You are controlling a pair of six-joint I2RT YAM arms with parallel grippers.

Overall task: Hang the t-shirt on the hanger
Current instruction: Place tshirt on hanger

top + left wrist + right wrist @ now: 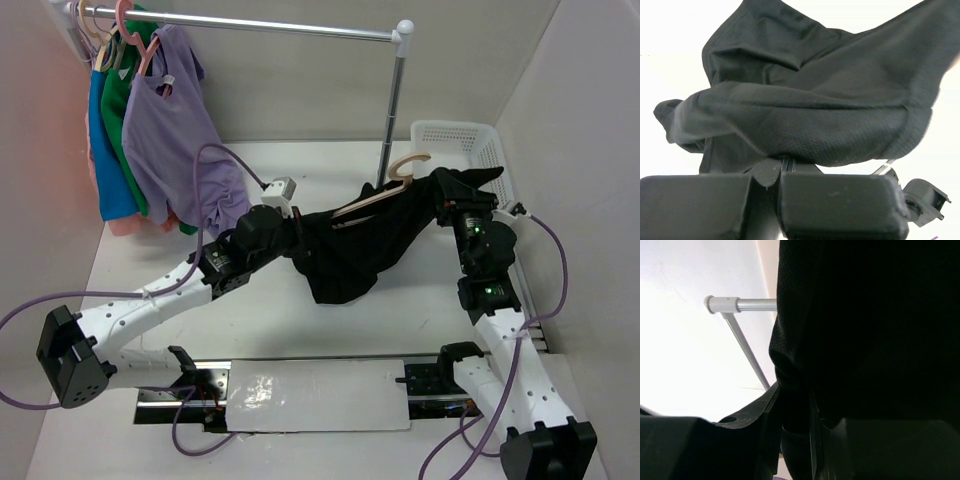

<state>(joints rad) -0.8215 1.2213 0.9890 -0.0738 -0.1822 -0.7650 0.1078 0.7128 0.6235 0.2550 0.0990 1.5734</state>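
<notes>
My left gripper is pinching the t-shirt's end past the beige hanger's arm, so it should open and grab the t-shirt's shoulder (322,226) with the hanger's arm inside.
The black t-shirt (365,240) hangs stretched between my two grippers above the table. The beige hanger (385,192) lies along its top, hook (408,165) pointing up near the rack post, its frame partly under the fabric. My left gripper (293,232) is shut on the t-shirt's left end; the left wrist view shows the fabric (815,110) bunched over the closed fingers (840,205). My right gripper (450,205) is shut on the t-shirt's right end; in the right wrist view the dark cloth (870,330) is pinched between the fingers (765,410).
A metal clothes rack (300,27) stands at the back with its post (393,110) right behind the hanger. A lilac top (175,130), green and blue garments hang at its left on pink hangers. A white basket (460,140) sits back right.
</notes>
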